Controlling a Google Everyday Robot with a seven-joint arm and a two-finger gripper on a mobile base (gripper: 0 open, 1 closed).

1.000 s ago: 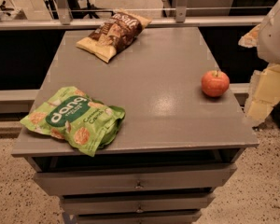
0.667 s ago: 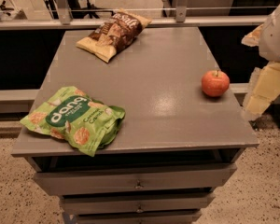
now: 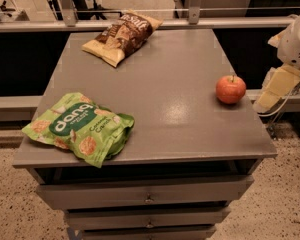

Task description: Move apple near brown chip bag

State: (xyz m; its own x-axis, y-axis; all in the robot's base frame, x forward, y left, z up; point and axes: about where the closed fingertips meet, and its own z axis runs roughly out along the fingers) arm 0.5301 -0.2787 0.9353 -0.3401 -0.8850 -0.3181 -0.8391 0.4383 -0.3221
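I need to next grip the red-orange apple's lower half (image 3: 231, 95) to move it near the brown chip bag.
The apple (image 3: 230, 89) is small, round and red-orange, standing on the right side of the grey table top (image 3: 165, 79). The brown chip bag (image 3: 121, 36) lies at the table's far edge, left of centre, dark brown with tan edges. My gripper (image 3: 271, 95) hangs off the table's right edge, a cream-coloured part below the white arm body (image 3: 299, 41), a little to the right of the apple and not touching it. It holds nothing that I can see.
A bright green "dang" bag (image 3: 82, 128) lies at the table's front left corner. Drawers (image 3: 147, 196) sit under the top. A metal rail (image 3: 140, 24) runs behind the table. A speckled floor surrounds it.
The cream-coloured gripper part at the right has shifted slightly up and left. The apple and both bags have not moved.
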